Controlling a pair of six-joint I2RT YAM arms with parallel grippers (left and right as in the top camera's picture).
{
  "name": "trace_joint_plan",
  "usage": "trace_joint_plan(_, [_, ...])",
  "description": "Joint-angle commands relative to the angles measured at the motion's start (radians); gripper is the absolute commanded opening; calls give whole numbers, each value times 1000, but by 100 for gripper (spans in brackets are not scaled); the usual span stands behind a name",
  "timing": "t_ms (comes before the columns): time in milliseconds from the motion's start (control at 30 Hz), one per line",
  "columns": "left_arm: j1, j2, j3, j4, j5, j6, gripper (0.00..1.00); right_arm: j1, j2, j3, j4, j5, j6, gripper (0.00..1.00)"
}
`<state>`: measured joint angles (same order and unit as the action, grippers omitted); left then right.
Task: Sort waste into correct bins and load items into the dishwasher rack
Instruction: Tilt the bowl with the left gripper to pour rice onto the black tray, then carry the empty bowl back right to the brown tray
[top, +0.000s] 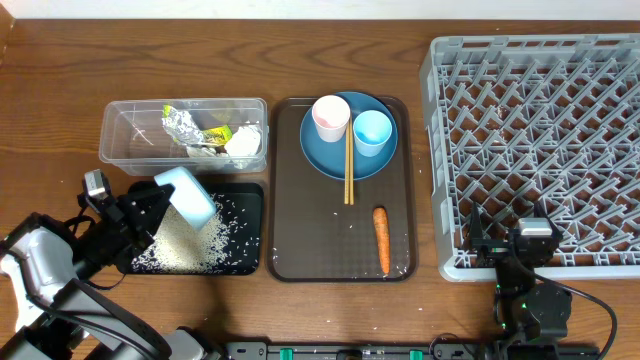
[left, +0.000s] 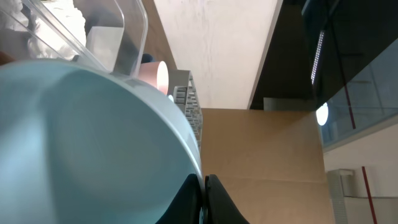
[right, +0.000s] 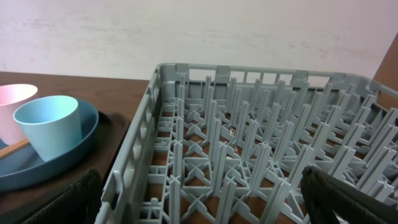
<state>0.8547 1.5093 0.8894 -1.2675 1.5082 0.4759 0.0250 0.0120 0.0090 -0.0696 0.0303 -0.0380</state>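
Note:
I need to release the pale-blue bowl from my left gripper on the brown tray (top: 310, 241), between the black tray and the carrot.
My left gripper (top: 158, 205) is shut on the rim of the pale-blue bowl (top: 188, 194), which is tipped on its side over the black tray (top: 250, 200); the bowl (left: 81, 143) fills the left wrist view. White rice grains (top: 190, 245) lie heaped in the tray. The clear tub (top: 125, 135) holds silver foil (top: 180, 124), a yellow-green wrapper (top: 218, 133) and white tissue (top: 243, 145). The dark-blue plate (top: 325, 158) carries the pink cup (top: 331, 117), light-blue cup (top: 372, 131) and chopsticks (top: 348, 165). A carrot (top: 381, 240) lies on the brown tray. My right gripper (right: 199, 193) is open over the grey rack (top: 540, 140).
The brown serving tray (top: 290, 250) sits between the bins and the rack. The rack's front left corner (right: 155, 124) lies just below my right gripper. A few rice grains lie on the brown tray near the carrot.

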Motion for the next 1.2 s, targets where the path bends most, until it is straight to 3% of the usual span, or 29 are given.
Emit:
trace_joint_plan(0, [-3,0,2,-6,7,23,7,12,-5,-4,-1,6,-4,99])
trace_joint_plan(200, [-3,0,3,-9,34,21,6,12,-5,-4,-1,6,-4,99])
trace_joint_plan(733, [-3,-71,55,-62,-124,-18,6,12,-5,-4,-1,6,-4,99])
trace_joint_plan(833, [-3,-116,79,-29,-216,-116,6,12,-5,-4,-1,6,-4,99])
trace_joint_plan(967, [-31,-206,108,56,-447,-339,6,12,-5,-4,-1,6,-5,99])
trace_joint_plan(1167, [-162,-401,112,205,-585,-603,6,12,-5,-4,-1,6,-4,99])
